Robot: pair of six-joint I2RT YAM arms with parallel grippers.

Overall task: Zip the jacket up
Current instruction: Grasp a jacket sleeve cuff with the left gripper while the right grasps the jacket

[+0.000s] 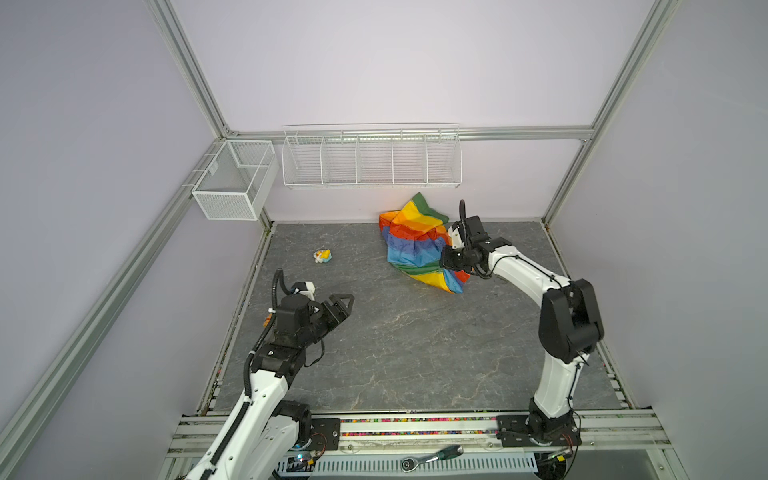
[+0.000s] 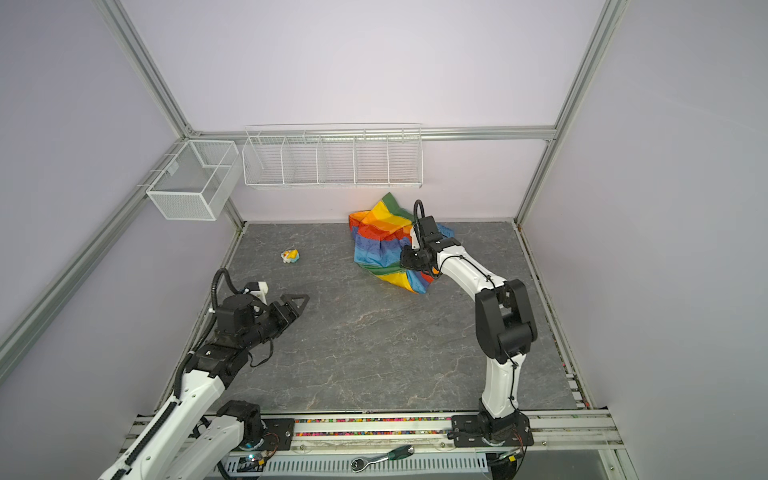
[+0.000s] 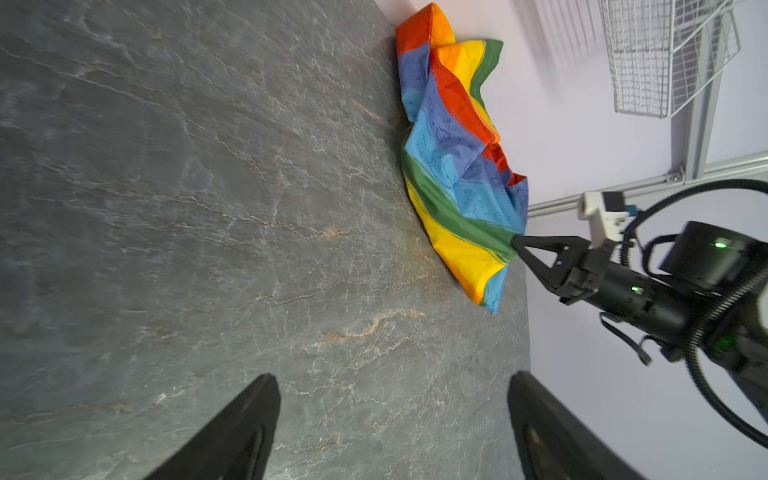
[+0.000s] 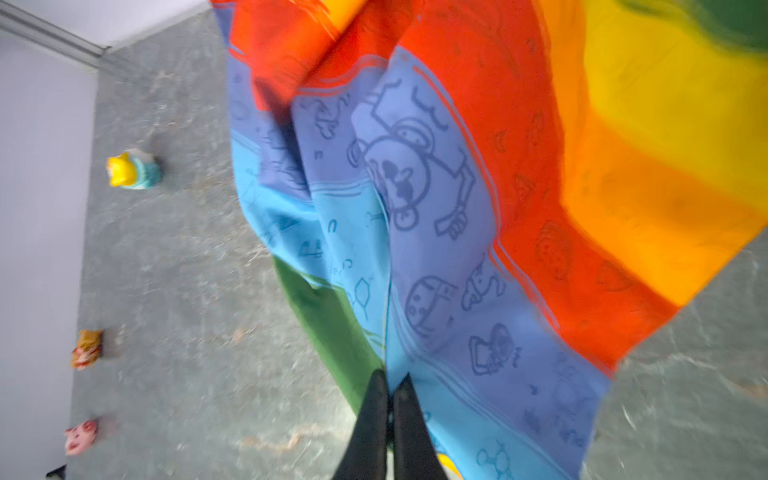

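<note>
Next, I release the jacket's fold with my right gripper over the bare grey table [image 1: 500, 302] just past the jacket's front corner.
The cloth [image 1: 409, 245] [image 2: 380, 245] hangs crumpled from my right gripper over the back of the grey table, near the rear wall, with its rainbow stripes showing. My right gripper [image 1: 444, 266] [image 4: 390, 380] is shut on a fold of it where green meets light blue, near its front edge. In the left wrist view that gripper's [image 3: 515, 240] tip pinches the green stripe of the cloth [image 3: 453, 166] and pulls it taut. My left gripper [image 1: 348, 299] [image 2: 305, 298] [image 3: 392, 378] hovers open over bare table at the left, well apart from the cloth [image 4: 436, 208], with nothing between its fingers.
A small yellow and teal toy [image 1: 322, 255] [image 4: 133, 168] sits on the table left of the cloth. A small orange toy figure [image 4: 86, 349] and a pink pig toy [image 4: 81, 436] lie by the left wall. Wire baskets [image 1: 370, 158] [image 1: 232, 178] hang on the walls. A ratchet [image 1: 432, 457] lies on the front rail.
</note>
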